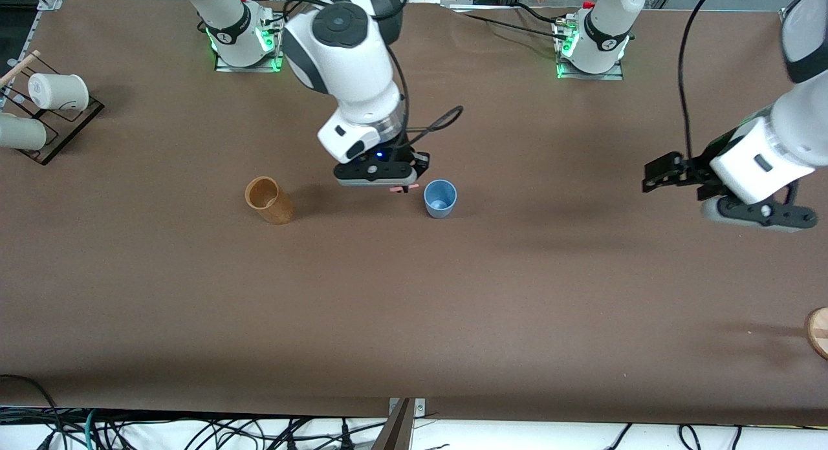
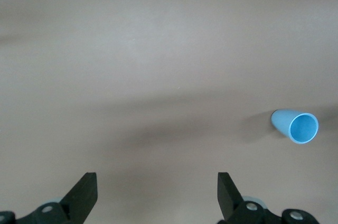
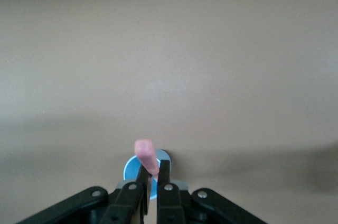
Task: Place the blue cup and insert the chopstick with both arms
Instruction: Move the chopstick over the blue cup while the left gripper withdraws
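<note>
Next, my right gripper releases the chopstick, now held beside and above the rim, inside the upright blue cup (image 1: 442,209) (image 3: 139,171), so that it is left leaning on the cup's rim.
The blue cup (image 1: 440,199) stands upright on the brown table mid-way between the arms. My right gripper (image 1: 406,182) hangs just beside and above its rim, on the side toward the right arm's end, shut on the chopstick (image 1: 398,189), whose pinkish tip pokes out. In the right wrist view the chopstick (image 3: 145,155) sticks out of the right gripper (image 3: 153,174) with the blue cup (image 3: 130,171) partly hidden under the fingers. My left gripper (image 1: 650,177) is open and empty over the left arm's end of the table. The left wrist view shows the left gripper (image 2: 157,192) and the blue cup (image 2: 296,125) far off.
A tan wooden cup (image 1: 269,200) stands beside the blue cup, toward the right arm's end. A black rack (image 1: 71,123) with white cups (image 1: 58,91) sits at that end. A round wooden piece (image 1: 818,332) shows at the left arm's end.
</note>
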